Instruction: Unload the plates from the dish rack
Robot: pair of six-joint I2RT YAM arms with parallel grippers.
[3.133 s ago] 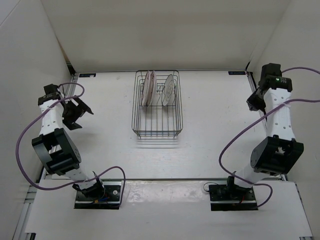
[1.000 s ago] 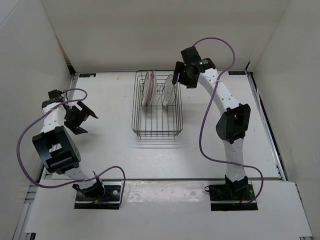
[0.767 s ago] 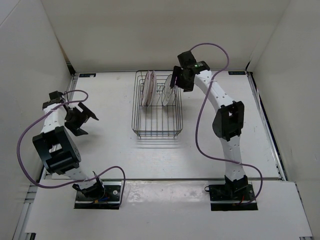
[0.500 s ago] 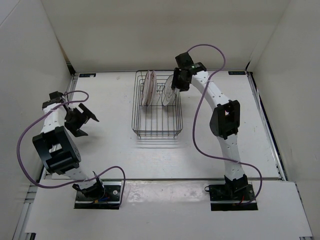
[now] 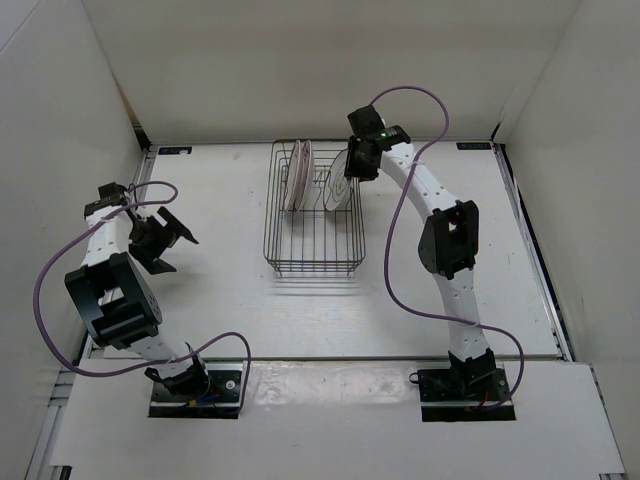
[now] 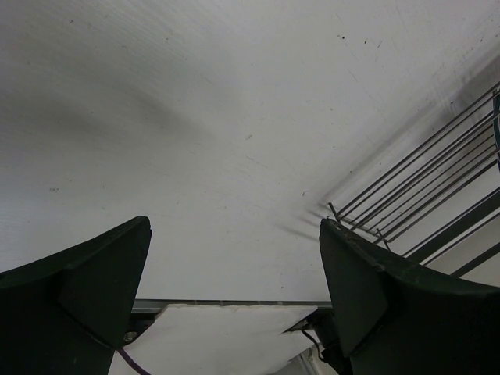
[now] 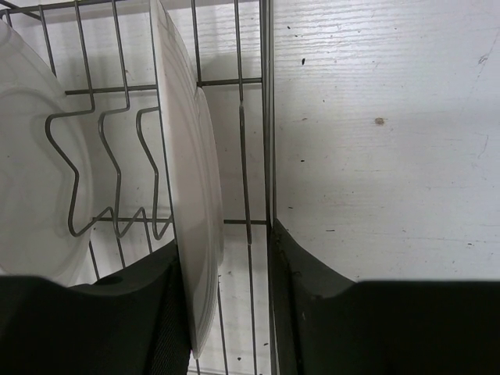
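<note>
The robot's right gripper has the dish rack's side wire inside it with the white plate, so it should open, lift clear, and take only the white plate's rim [image 7: 194, 234].
The dish rack [image 5: 315, 250], a dark wire basket, stands at the middle of the table. A white plate [image 5: 338, 185] stands on edge in its right slot, and whitish plates with a pink pattern [image 5: 297, 175] stand to its left. My right gripper [image 5: 351, 168] is at the white plate's top rim. In the right wrist view it [image 7: 226, 250] has closed with the plate [image 7: 187, 195] and the rack's side wire between the jaws; the left finger touches the plate and a gap separates the right finger from it. My left gripper [image 5: 178, 243] is open and empty, far left of the rack.
The rack's side wire [image 7: 268, 117] runs along my right finger's inner edge. Another plate [image 7: 27, 180] stands further left in the tines. The left wrist view shows bare table and a corner of the rack [image 6: 437, 187]. White walls enclose the table.
My right arm swung from the right wall over to the rack, and its gripper has come down over the white plate's rim and closed. The left arm has barely moved.
</note>
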